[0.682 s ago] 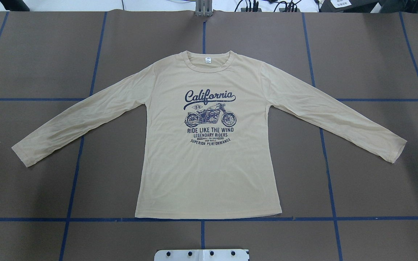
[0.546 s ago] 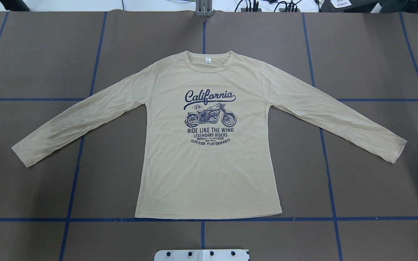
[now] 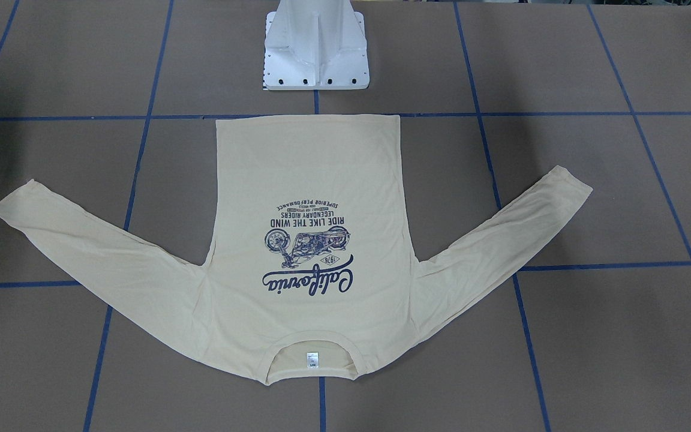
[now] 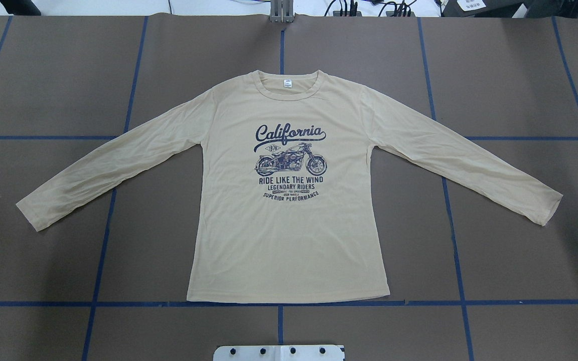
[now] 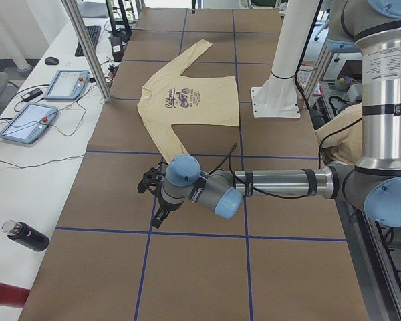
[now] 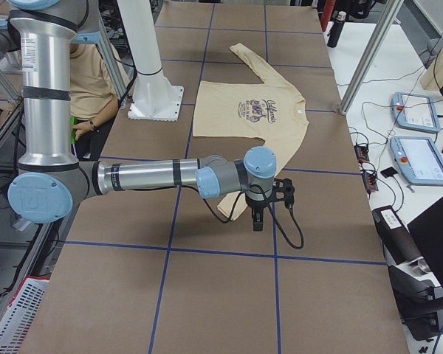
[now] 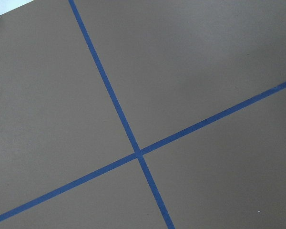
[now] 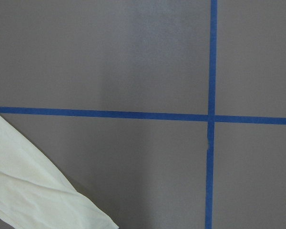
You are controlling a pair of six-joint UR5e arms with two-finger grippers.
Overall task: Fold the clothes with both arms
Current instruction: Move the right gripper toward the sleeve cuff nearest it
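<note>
Next, the robot's right gripper should move to the cuff edge [image 3: 5, 201] of the sleeve of the cream long-sleeved T-shirt beside it and close there.
The cream long-sleeved T-shirt [image 4: 289, 235] lies flat and print-up on the brown table, sleeves spread out and down, neck label away from the robot. It also shows in the front-facing view [image 3: 309, 174] and both side views [image 5: 200, 107] [image 6: 244, 122]. Neither arm appears in the overhead or front-facing view. My left gripper [image 5: 154, 200] hovers over the table just beyond the left sleeve cuff. My right gripper [image 6: 260, 214] hovers beside the right sleeve cuff [image 8: 33, 191]. Both grippers are open. Neither wrist view shows its fingers.
The white pedestal base [image 3: 315, 60] stands at the robot's edge near the shirt hem. Blue tape lines [image 7: 138, 153] grid the table. Teach pendants [image 5: 67, 83] and bottles [image 5: 25, 235] lie on a side table. A person in yellow [image 6: 88, 81] sits behind the robot.
</note>
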